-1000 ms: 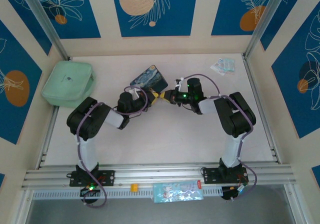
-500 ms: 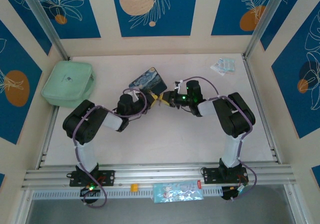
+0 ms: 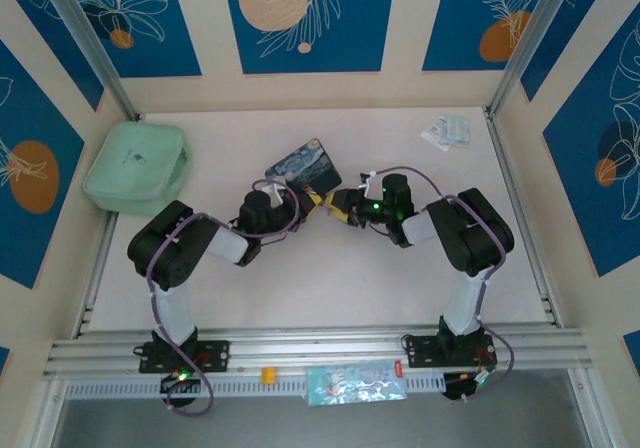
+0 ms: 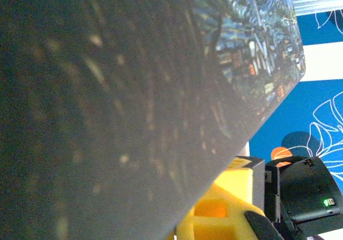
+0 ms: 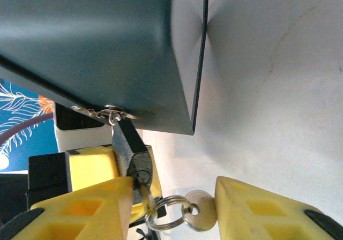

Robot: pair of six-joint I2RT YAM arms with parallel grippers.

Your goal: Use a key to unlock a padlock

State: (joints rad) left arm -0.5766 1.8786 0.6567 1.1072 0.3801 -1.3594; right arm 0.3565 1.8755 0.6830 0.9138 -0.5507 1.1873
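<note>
The ring and loose key hang in the open fingers of the robot's right gripper, so it should close on the key in the keyhole (image 5: 146, 193) before turning it.
The small dark padlock (image 5: 130, 153) hangs by its thin shackle from the hasp (image 5: 109, 111) of the starry-night tin (image 3: 303, 167). My left gripper (image 3: 302, 201) is shut on the padlock, its yellow fingers (image 5: 91, 166) on either side of the body. A silvery key (image 5: 143, 190) sticks in the keyhole, with a ring (image 5: 163, 214) and a second key (image 5: 199, 218) dangling from it. My right gripper (image 5: 174, 210) stands open around the bunch, and one finger touches the loose key. In the left wrist view the blurred tin (image 4: 134, 90) hides the padlock.
A mint-green lidded box (image 3: 137, 166) sits at the far left. A small clear packet (image 3: 446, 130) lies at the back right. A printed packet (image 3: 355, 383) and a small yellow piece (image 3: 267, 374) rest on the front rail. Bare table lies in front of the arms.
The right gripper has opened and let go of the key, which stays in the padlock. Both grippers and the tin have shifted slightly toward the near side.
</note>
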